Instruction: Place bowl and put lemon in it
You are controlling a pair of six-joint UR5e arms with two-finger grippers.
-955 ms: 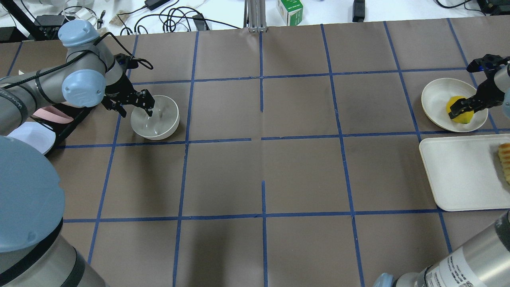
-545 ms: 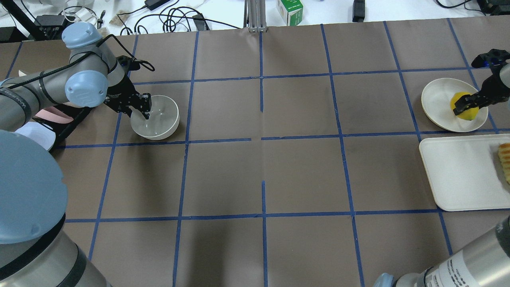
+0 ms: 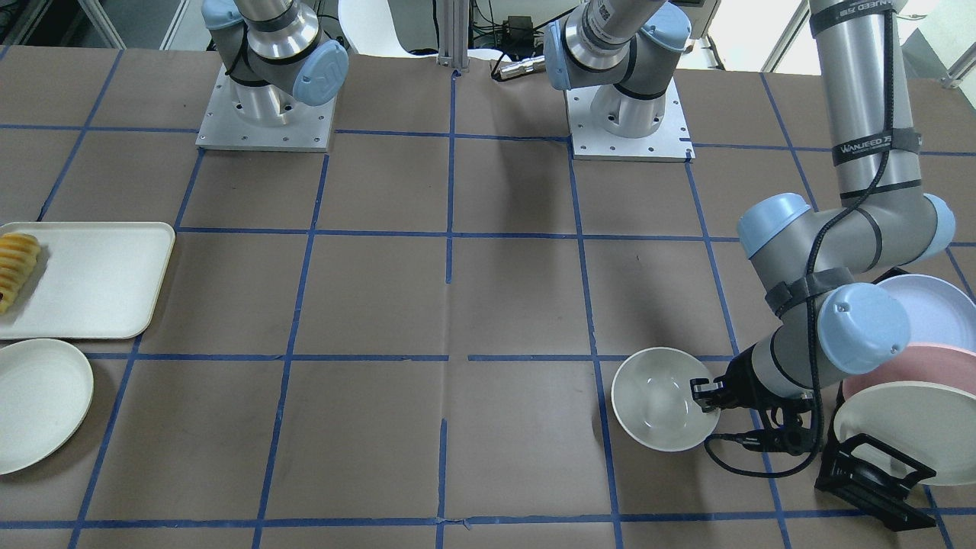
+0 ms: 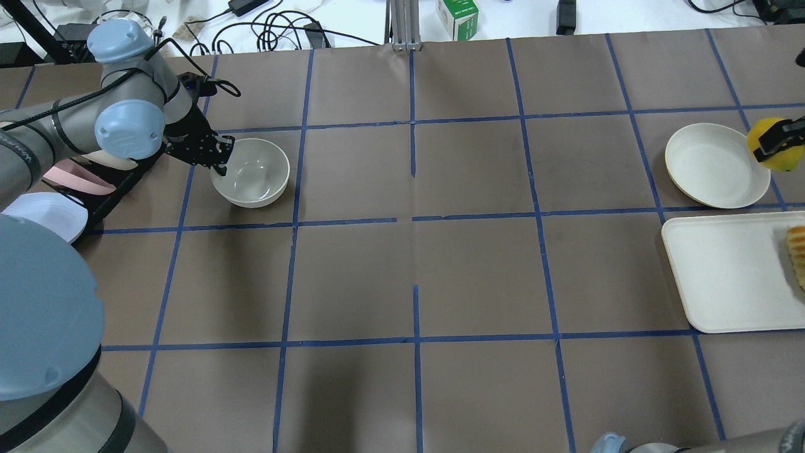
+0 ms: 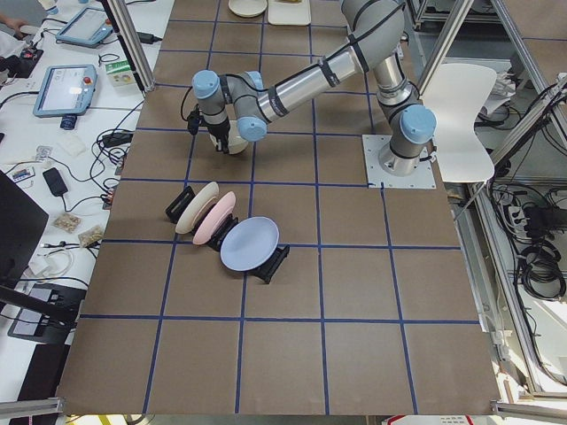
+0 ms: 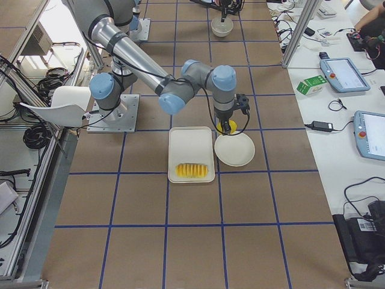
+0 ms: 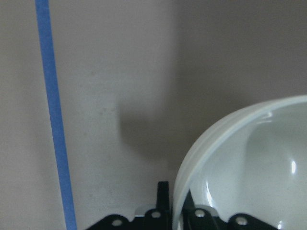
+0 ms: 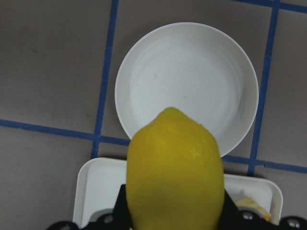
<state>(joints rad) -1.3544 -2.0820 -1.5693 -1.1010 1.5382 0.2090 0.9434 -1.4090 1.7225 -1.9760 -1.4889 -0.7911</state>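
Note:
The robot's left gripper should release the off-white bowl on the gap [image 3: 444, 344] between the blue tape lines in the middle of the table.
The off-white bowl [image 4: 251, 175] is at the table's far left; it also shows in the front view [image 3: 662, 398] and the left wrist view [image 7: 249, 163]. My left gripper [image 4: 220, 162] is shut on the bowl's far-left rim, one finger inside and one outside. I cannot tell whether the bowl touches the table. My right gripper [image 4: 778, 142] is shut on the yellow lemon [image 4: 764, 141] and holds it in the air by the right edge of the cream plate [image 4: 714, 165]. In the right wrist view the lemon [image 8: 175, 167] hangs over the plate's [image 8: 187, 81] near rim.
A white tray [image 4: 723, 277] with ridged yellow sliced food [image 4: 797, 251] lies in front of the cream plate. A black rack [image 3: 869, 473] with pastel plates [image 3: 926, 309] stands just behind my left arm. Cables and boxes lie beyond the table's far edge.
My left gripper closed on the bowl's rim and shifted the bowl slightly away and right. My right gripper lifted the lemon off the cream plate, toward the right edge.

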